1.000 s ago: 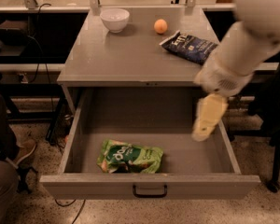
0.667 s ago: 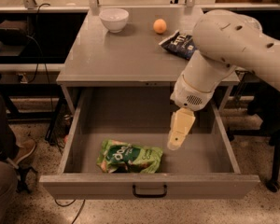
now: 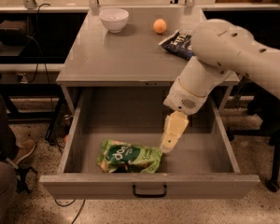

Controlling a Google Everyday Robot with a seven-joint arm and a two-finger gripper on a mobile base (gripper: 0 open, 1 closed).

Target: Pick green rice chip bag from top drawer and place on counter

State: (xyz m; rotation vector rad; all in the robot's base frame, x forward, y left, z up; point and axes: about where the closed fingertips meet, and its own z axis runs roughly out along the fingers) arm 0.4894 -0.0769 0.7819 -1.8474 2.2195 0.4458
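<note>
The green rice chip bag is in the drawer, and my gripper needs to next go to the middle of the green rice chip bag (image 3: 131, 157) and close there.
The green rice chip bag (image 3: 129, 157) lies flat on the floor of the open top drawer (image 3: 149, 187), near its front and left of centre. My gripper (image 3: 169, 143) hangs inside the drawer just above the bag's right end, pointing down and to the left. The grey counter (image 3: 126, 55) lies behind the drawer. My white arm reaches in from the upper right and hides part of the counter's right side.
On the counter stand a white bowl (image 3: 114, 19) at the back left, an orange (image 3: 159, 26) at the back centre and a dark blue chip bag (image 3: 178, 45) at the right, partly behind my arm. A person's leg and shoe (image 3: 9, 157) are at the left.
My arm has swung left and down into the drawer. The gripper went from the drawer's right side to just above the green bag's right end. The bag has not moved.
</note>
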